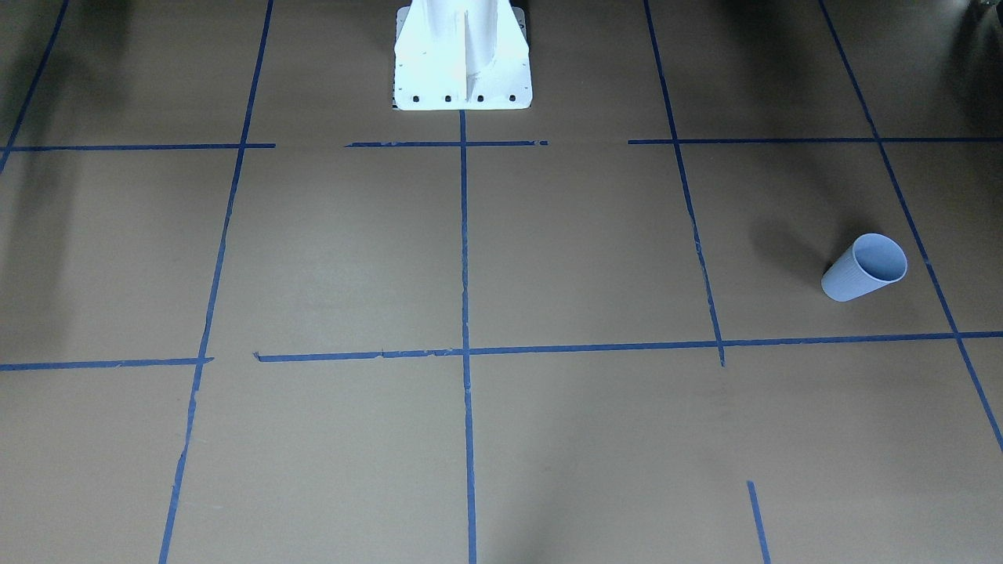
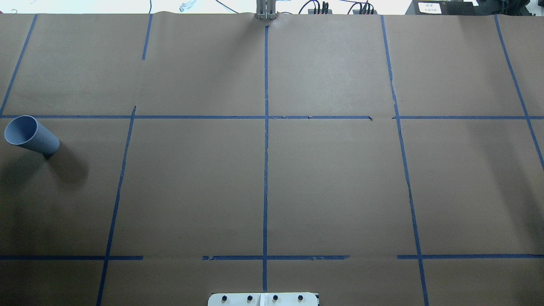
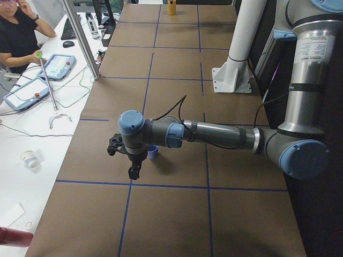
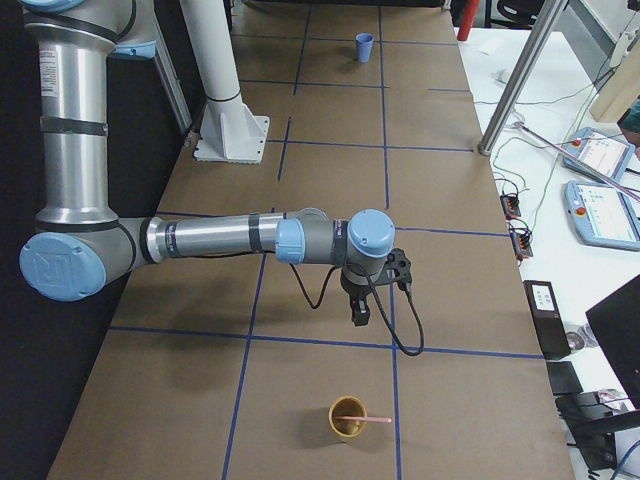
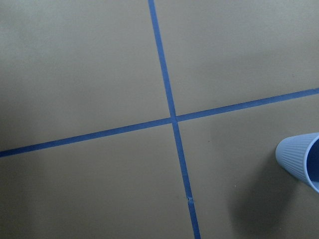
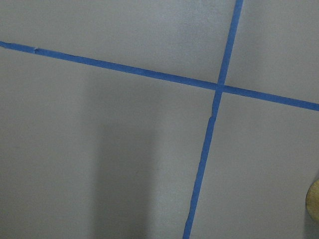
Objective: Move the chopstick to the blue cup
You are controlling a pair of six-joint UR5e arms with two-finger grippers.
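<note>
Next, I close my left gripper on the blue cup's rim (image 1: 901,272) (image 5: 305,167), on the side toward the near end of the table.
The blue cup (image 1: 864,268) stands at the table's end on my left, also in the overhead view (image 2: 30,135), the left wrist view (image 5: 304,159) and far off in the exterior right view (image 4: 365,46). In the exterior left view the cup (image 3: 153,152) sits just behind my left gripper (image 3: 132,172), which hangs above the table; I cannot tell if it is open. A pale pink chopstick (image 4: 374,419) leans in a tan cup (image 4: 348,418) at the table's right end. My right gripper (image 4: 359,318) hangs above the table short of that cup; I cannot tell its state.
The white robot pedestal (image 1: 462,63) stands at mid table edge. Blue tape lines (image 2: 265,170) grid the brown table. A seated operator (image 3: 19,32) and teach tablets (image 3: 56,67) are beside the table. The tan cup's rim shows at the right wrist view's edge (image 6: 314,199).
</note>
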